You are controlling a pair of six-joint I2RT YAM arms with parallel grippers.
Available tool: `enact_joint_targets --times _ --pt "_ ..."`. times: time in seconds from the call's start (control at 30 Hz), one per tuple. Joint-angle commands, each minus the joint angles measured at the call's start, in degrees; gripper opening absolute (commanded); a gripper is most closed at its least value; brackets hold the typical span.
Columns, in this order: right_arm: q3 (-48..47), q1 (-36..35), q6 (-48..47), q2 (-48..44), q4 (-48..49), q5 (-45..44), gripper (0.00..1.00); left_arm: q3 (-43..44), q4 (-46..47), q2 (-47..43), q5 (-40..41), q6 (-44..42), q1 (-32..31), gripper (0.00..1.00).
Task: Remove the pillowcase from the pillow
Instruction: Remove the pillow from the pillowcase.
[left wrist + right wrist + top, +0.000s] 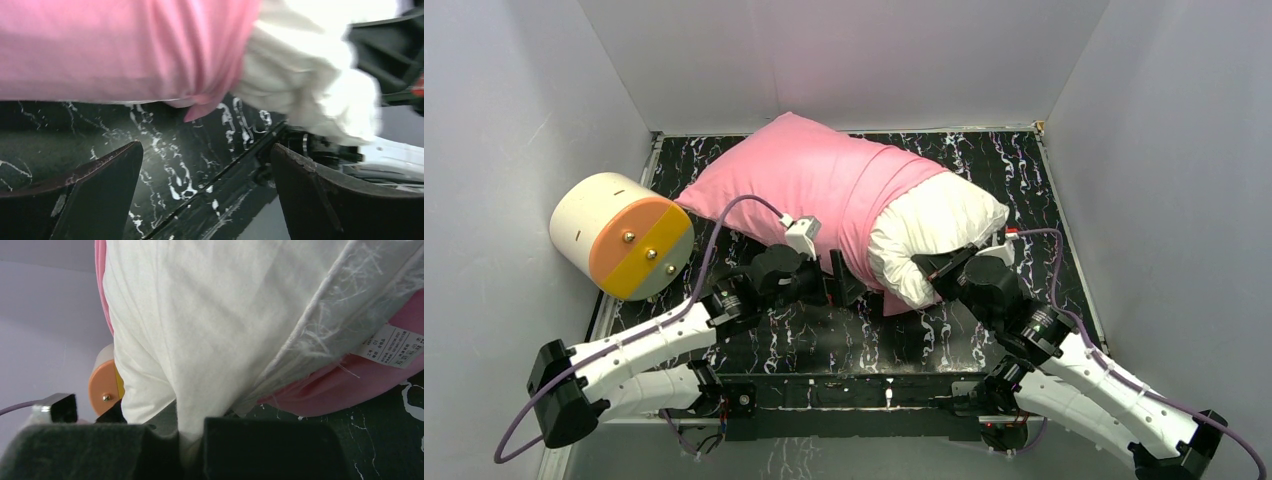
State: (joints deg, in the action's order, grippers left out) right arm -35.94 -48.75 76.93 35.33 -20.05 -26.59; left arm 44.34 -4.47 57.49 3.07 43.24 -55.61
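Note:
I will use my left gripper to take the pillowcase's near side (pixel 759 226) farther from the hem and pull it back, because the pillowcase's hem bunches around the middle of the pillow.
The pink pillowcase (pixel 809 180) covers the left and middle of the white pillow (pixel 939 232), whose right end sticks out bare. My right gripper (pixel 927 268) is shut on a fold of the pillow's white fabric (pixel 195 365) at its near right corner. My left gripper (pixel 842 283) is open and empty, just in front of the pillowcase's open hem (pixel 200 107), not touching it. In the left wrist view the pillowcase (pixel 125 45) and the pillow (pixel 310 85) lie above the spread fingers (pixel 100 190). A white care label (pixel 392 346) shows on the pink fabric (pixel 360 382).
A cream cylinder with an orange and yellow end (pixel 624 237) lies at the table's left edge, also seen in the right wrist view (pixel 102 385). The table top is black marble-patterned (pixel 824 340). Grey walls enclose the left, back and right sides.

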Motion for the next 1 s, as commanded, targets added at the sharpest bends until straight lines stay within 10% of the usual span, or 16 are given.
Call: enact_joint_targets --times 0.0,0.37,0.63,0.8,0.97 --pt "-4.4 0.2 1.7 -0.2 7.2 2.4 0.00 -4.8 6.3 3.5 3.1 1.1 0.0 0.98" --pt "-5.0 0.2 2.2 0.9 6.8 5.4 0.00 0.6 12.9 12.9 6.0 -1.7 0.2 0.97" --pt "-8.1 0.2 1.9 -2.7 0.3 2.9 0.00 1.6 4.9 14.2 18.1 -3.3 3.1 0.26" --pt "-9.5 0.3 2.5 -6.7 -5.9 -1.4 0.00 1.8 1.2 12.9 21.7 -7.5 5.4 0.00" --pt "-10.7 0.3 3.0 -10.1 -11.9 -5.7 0.00 1.1 -3.4 11.4 23.9 -10.0 8.0 0.00"
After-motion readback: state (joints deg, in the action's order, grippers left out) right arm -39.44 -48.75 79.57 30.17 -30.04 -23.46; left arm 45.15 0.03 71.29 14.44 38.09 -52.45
